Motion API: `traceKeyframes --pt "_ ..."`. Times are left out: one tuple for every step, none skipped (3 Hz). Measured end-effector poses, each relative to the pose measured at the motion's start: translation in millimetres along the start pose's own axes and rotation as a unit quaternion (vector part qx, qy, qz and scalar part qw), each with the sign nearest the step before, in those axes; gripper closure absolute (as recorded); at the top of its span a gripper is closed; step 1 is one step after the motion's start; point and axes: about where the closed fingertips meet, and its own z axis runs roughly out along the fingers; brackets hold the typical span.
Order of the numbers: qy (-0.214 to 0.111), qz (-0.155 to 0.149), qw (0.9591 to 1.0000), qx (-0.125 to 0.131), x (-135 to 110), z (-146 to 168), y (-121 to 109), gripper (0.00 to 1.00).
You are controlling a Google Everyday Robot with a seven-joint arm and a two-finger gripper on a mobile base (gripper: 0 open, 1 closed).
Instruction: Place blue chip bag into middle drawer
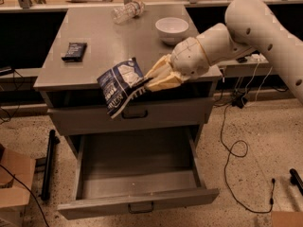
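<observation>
The robot's gripper should release the blue chip bag inside the open middle drawer (137, 187), just behind the dark handle on that drawer's front panel. The bag now hangs high above the drawer's back part.
My gripper (147, 82) is shut on the blue chip bag (120, 85), a dark navy foil bag with white print. It holds the bag in the air just past the table's front edge, in front of the upper drawer. The middle drawer (137, 174) stands pulled wide open below, with a plain grey inside and a small dark handle on its front. The bag hangs above the drawer's back part, a good way up from it. My white arm (246, 32) reaches in from the right.
On the grey table (94, 46) lie a small black packet (74, 51) at the left, a white bowl (171, 28) and a clear plastic bottle (126, 11) at the back. A cardboard box (12, 183) stands on the floor at the left. Cables trail on the right.
</observation>
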Motion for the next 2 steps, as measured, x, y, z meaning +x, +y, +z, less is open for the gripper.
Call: traceKeyframes --pt "-0.048 0.053 0.9974 -0.001 18.8 24.4 36.9 1.00" --pt "-0.078 0.121 0.9896 -0.009 50.0 51.6 86.3 1.00"
